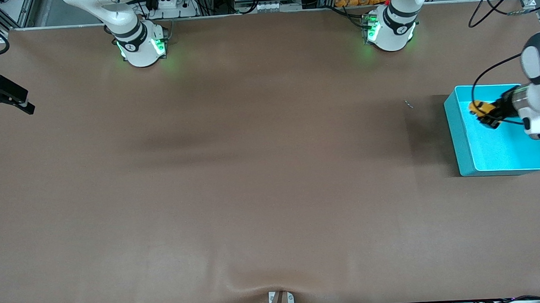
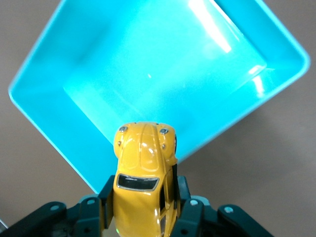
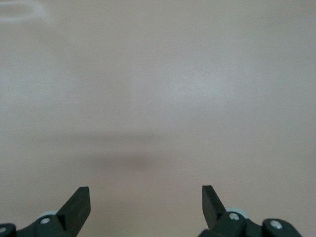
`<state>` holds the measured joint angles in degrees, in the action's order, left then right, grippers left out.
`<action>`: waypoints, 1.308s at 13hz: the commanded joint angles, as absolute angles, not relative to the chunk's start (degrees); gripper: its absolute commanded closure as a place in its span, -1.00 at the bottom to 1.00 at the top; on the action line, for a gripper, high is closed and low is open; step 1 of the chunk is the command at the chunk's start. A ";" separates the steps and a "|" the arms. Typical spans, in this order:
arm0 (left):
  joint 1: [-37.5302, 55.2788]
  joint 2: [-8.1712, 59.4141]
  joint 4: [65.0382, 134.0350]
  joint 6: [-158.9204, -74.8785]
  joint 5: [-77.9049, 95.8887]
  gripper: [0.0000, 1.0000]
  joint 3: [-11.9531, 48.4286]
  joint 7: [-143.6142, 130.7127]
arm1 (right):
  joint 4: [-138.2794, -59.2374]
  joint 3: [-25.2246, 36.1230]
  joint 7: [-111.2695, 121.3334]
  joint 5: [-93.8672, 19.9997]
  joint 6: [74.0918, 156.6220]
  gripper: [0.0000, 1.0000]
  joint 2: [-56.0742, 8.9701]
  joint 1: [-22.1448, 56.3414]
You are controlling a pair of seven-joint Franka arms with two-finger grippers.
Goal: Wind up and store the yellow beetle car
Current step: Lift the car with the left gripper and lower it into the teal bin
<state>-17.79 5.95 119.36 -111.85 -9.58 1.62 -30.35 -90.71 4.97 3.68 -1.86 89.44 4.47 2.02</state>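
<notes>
My left gripper has the yellow beetle car. I should set it down with that gripper on the turquoise bin's bottom, near its middle (image 1: 482, 135) (image 2: 153, 86).
The yellow beetle car (image 1: 477, 107) is clamped by its sides in my left gripper (image 1: 486, 112), held in the air over the turquoise bin (image 1: 501, 153) at the left arm's end of the table. In the left wrist view the car (image 2: 143, 158) points nose-first at the bin (image 2: 148, 64), whose inside shows nothing else, with the left gripper (image 2: 143, 200) shut on its body. My right gripper (image 1: 6, 107) waits at the right arm's end of the table. In the right wrist view it (image 3: 146, 197) is open over bare brown table.
A small shiny, silvery scrap (image 1: 408, 103) lies on the brown table (image 1: 252, 171) beside the bin, toward the middle. The two arm bases (image 1: 142, 45) (image 1: 390, 29) stand along the table's edge farthest from the front camera.
</notes>
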 commanded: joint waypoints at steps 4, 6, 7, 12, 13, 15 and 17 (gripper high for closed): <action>-22.15 10.27 119.70 -121.27 -16.86 1.00 2.29 -7.58 | -90.44 5.19 3.16 0.00 89.82 -1.00 3.87 2.64; -22.24 13.08 120.06 -125.05 -17.14 1.00 2.29 -7.29 | -88.52 5.27 3.08 0.09 88.61 -1.00 2.12 2.90; -22.24 14.31 120.06 -126.03 -17.23 1.00 2.29 -7.29 | -86.85 5.19 2.99 0.09 87.29 -1.00 1.33 2.90; -22.41 18.72 120.67 -129.71 -23.90 1.00 2.29 -7.29 | -87.18 5.36 3.08 0.00 87.19 -1.00 1.32 2.90; -23.20 18.89 120.93 -130.42 -23.99 1.00 2.29 -7.29 | -87.36 5.45 3.08 0.00 87.27 -1.00 1.41 2.90; -23.38 19.86 120.94 -130.95 -24.87 1.00 2.29 -7.21 | -88.15 5.54 3.08 0.00 87.63 -1.00 1.67 2.99; -23.47 21.09 121.03 -132.71 -26.45 1.00 2.29 -7.21 | -88.94 5.54 3.08 0.00 87.80 -1.00 2.20 2.90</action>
